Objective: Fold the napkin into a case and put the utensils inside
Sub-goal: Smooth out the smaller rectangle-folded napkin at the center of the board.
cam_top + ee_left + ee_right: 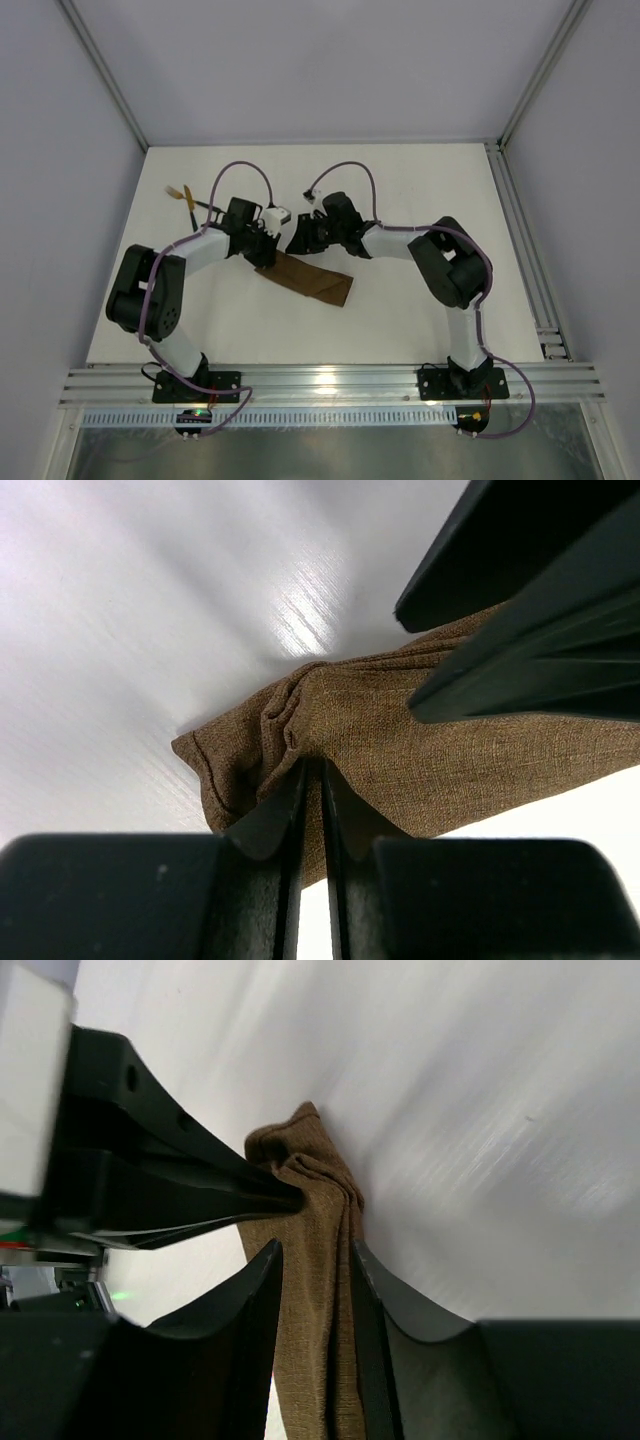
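Next, my right gripper pinches the napkin's fold (332, 1203) beside the layers that my left gripper bunches at the napkin's end, before my left gripper opens and takes the napkin's corner.
The napkin (312, 281) is a brown cloth folded into a narrow strip lying slantwise mid-table. My left gripper (312, 766) is shut on its upper-left end, and the cloth (430, 750) bunches at the fingertips. My right gripper (315, 1247) hovers above the napkin with its jaws apart, the folded layers (305, 1195) lying on the table below them. From above, the left gripper (267, 250) and the right gripper (298, 241) meet tip to tip over that end. The utensils (189, 203), gold heads on black handles, lie on the table at the far left, behind the left arm.
The white table (420, 190) is walled by grey panels, with a metal rail (530, 260) along its right side. The left arm's elbow (150, 290) and the right arm's elbow (455, 265) stand out to either side of the napkin.
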You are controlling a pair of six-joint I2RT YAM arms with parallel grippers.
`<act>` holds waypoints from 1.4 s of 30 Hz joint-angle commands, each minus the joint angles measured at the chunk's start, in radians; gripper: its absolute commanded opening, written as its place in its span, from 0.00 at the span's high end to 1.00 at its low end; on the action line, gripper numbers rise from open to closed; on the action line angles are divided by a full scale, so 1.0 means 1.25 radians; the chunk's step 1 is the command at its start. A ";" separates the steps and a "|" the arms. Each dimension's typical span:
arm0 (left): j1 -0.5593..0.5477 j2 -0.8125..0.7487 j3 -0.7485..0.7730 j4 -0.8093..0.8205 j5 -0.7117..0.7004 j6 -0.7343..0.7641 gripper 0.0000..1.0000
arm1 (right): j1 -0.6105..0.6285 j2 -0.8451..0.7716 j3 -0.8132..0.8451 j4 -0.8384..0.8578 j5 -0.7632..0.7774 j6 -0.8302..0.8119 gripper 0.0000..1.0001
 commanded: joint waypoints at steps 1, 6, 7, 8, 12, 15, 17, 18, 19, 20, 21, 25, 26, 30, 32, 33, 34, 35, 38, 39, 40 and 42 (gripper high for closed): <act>0.006 0.035 0.008 -0.006 -0.022 -0.020 0.90 | -0.002 -0.065 -0.013 0.002 0.053 0.030 0.63; 0.007 0.039 0.012 -0.008 -0.013 -0.026 0.94 | -0.004 -0.074 -0.034 -0.012 0.057 0.034 0.52; 0.007 0.039 0.012 -0.009 -0.013 -0.026 0.95 | -0.003 -0.077 -0.039 -0.019 0.056 0.027 0.51; 0.007 0.039 0.011 -0.008 -0.013 -0.026 0.96 | -0.002 -0.078 -0.040 -0.040 0.053 0.018 0.49; 0.008 0.039 0.010 -0.005 -0.009 -0.027 0.98 | 0.012 -0.082 -0.030 -0.079 0.025 -0.023 0.48; 0.008 0.038 0.010 -0.006 -0.008 -0.029 0.98 | 0.028 -0.098 -0.038 -0.059 0.043 -0.017 0.61; 0.007 0.038 0.010 -0.009 -0.009 -0.030 0.98 | 0.032 -0.103 -0.072 0.018 0.042 0.018 0.70; 0.008 0.037 0.008 -0.010 -0.009 -0.030 0.98 | 0.031 -0.105 -0.083 0.052 0.054 0.057 0.73; 0.008 0.036 0.008 -0.009 -0.012 -0.030 0.98 | 0.033 -0.111 -0.094 0.096 0.064 0.071 0.76; 0.008 0.035 0.007 -0.009 -0.011 -0.030 0.98 | 0.034 -0.112 -0.108 0.113 0.074 0.080 0.78; 0.008 0.035 0.006 -0.009 -0.011 -0.030 0.98 | 0.037 -0.114 -0.109 0.124 0.084 0.088 0.80; 0.008 0.035 0.007 -0.011 -0.009 -0.030 0.98 | 0.051 -0.120 -0.098 0.145 0.133 0.097 0.86; 0.008 0.035 0.006 -0.011 -0.009 -0.031 0.98 | 0.055 -0.125 -0.095 0.144 0.144 0.097 0.88; 0.008 0.032 0.007 -0.010 -0.004 -0.034 0.98 | 0.058 -0.153 -0.124 0.145 0.210 0.108 0.78; 0.008 0.031 0.007 -0.012 -0.002 -0.034 0.98 | 0.059 -0.149 -0.128 0.161 0.198 0.125 0.75; 0.008 0.032 0.006 -0.014 -0.004 -0.034 0.98 | 0.064 -0.142 -0.127 0.161 0.197 0.129 0.75; 0.008 0.032 0.007 -0.014 -0.006 -0.034 0.98 | 0.067 -0.143 -0.128 0.159 0.205 0.130 0.75; 0.007 0.032 0.007 -0.014 -0.007 -0.034 0.98 | 0.071 -0.148 -0.141 0.161 0.232 0.130 0.75; 0.008 0.031 0.006 -0.014 -0.003 -0.032 0.98 | 0.072 -0.164 -0.155 0.173 0.251 0.131 0.61; 0.007 0.030 0.006 -0.014 -0.003 -0.032 0.98 | 0.072 -0.164 -0.151 0.172 0.240 0.121 0.60; 0.008 0.032 0.006 -0.014 -0.001 -0.032 0.98 | 0.074 -0.153 -0.142 0.171 0.224 0.119 0.61; 0.008 0.031 0.006 -0.015 0.000 -0.032 0.98 | 0.077 -0.135 -0.118 0.192 0.193 0.132 0.73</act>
